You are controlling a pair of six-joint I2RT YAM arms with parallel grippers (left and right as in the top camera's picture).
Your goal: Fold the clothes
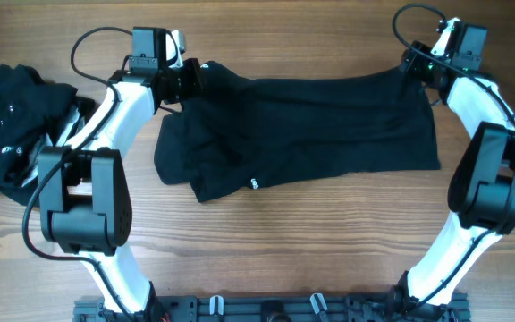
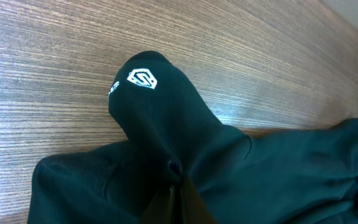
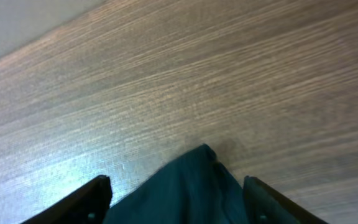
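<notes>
Next, my left gripper releases the pinched far corner on the black T-shirt's own body (image 1: 210, 139), toward the end with the clothes pile.
A black T-shirt (image 1: 311, 125) lies spread across the middle of the table, with a small white mark (image 1: 253, 185) near its front edge. My left gripper (image 1: 186, 80) is at the shirt's far left corner and is shut on the fabric (image 2: 229, 168). In the left wrist view the closed fingers (image 2: 176, 193) pinch the cloth, and a white logo (image 2: 143, 78) shows on a raised fold. My right gripper (image 1: 416, 67) is at the far right corner. Its fingers (image 3: 179, 196) are wide apart, with a shirt corner (image 3: 197, 168) lying between them.
A pile of other black clothes (image 1: 12, 116) with small white marks sits at the far left of the wooden table (image 1: 329, 241), beside the left arm. The arm bases stand at the front edge (image 1: 266, 309).
</notes>
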